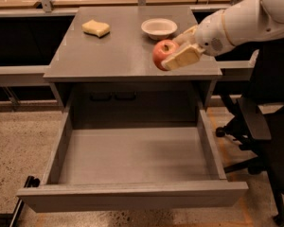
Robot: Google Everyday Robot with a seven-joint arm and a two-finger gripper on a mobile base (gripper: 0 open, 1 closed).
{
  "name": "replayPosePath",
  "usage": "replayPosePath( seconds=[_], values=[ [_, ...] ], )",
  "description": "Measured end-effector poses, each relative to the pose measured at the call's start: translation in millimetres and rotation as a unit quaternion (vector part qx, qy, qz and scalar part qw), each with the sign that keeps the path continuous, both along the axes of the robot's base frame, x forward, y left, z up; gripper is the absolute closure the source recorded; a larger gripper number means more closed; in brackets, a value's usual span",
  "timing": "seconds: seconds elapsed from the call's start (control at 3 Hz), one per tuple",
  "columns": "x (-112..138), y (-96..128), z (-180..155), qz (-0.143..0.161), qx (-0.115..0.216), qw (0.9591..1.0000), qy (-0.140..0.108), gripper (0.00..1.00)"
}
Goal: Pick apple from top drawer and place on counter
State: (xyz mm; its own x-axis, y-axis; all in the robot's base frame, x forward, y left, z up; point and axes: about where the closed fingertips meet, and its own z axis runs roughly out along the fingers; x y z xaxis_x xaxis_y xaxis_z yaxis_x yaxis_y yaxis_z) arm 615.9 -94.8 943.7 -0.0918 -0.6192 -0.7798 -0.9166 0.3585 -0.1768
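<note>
Next, I let go of the apple on the grey counter [166,41] just in front of the white bowl.
The red-pink apple [163,53] is held in my gripper [176,54], which is shut on it from the right. The apple hangs just above the right front part of the grey counter [118,51]. My white arm reaches in from the upper right. The top drawer [132,157] is pulled fully open below the counter, and its flat grey bottom holds nothing.
A yellow sponge [96,28] lies at the counter's back left. A white bowl [159,28] stands at the back right, just behind the apple. A black office chair [262,126] stands to the right of the drawer. The floor is speckled.
</note>
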Motion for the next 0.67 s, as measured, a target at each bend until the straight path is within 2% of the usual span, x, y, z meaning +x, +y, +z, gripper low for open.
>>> replayPosePath(
  seconds=[0.33, 0.67],
  values=[
    [65.5, -5.6, 6.6, -0.042, 0.01, 0.9989, -0.017, 1.0],
    [59.0, -3.7, 9.7, -0.036, 0.01, 0.9991, -0.019, 1.0]
  ],
)
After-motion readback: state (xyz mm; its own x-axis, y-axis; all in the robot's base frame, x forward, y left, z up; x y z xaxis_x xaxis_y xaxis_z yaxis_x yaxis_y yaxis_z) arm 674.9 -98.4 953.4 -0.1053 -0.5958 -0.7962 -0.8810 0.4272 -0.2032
